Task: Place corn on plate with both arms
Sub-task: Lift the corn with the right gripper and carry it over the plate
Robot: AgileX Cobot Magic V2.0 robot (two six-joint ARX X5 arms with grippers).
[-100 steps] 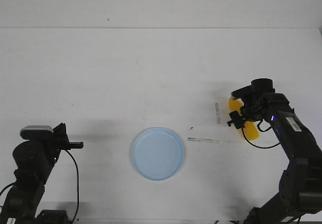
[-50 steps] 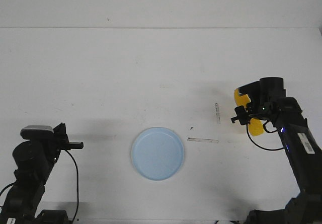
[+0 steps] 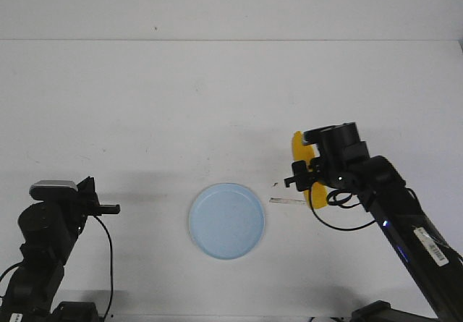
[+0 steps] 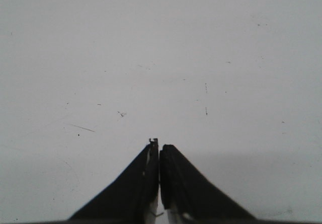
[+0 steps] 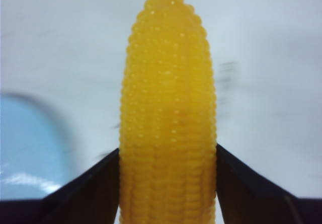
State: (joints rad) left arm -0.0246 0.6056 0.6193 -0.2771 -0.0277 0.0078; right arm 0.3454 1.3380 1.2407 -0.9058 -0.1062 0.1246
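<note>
Next, I release the yellow corn, still held above the table, near the middle of the pale blue plate (image 3: 237, 217) with my right gripper, slightly toward the clear tape.
My right gripper (image 3: 309, 174) is shut on the yellow corn (image 3: 298, 148) and holds it above the table, to the right of the pale blue plate (image 3: 226, 221). In the right wrist view the corn (image 5: 168, 113) stands between the two black fingers (image 5: 95, 189), tapered tip away from the wrist, and part of the plate (image 5: 27, 143) shows beside it. My left gripper (image 3: 114, 208) is shut and empty at the near left, well left of the plate. In the left wrist view its jaws (image 4: 159, 151) are pressed together over bare table.
One strip of clear tape (image 3: 291, 202) (image 3: 313, 163) lies on the white table between the plate and the corn. A small dark speck (image 3: 275, 184) sits near them.
My right arm has carried the corn leftward and slightly nearer, from the far right toward the plate. The left arm has not moved.
</note>
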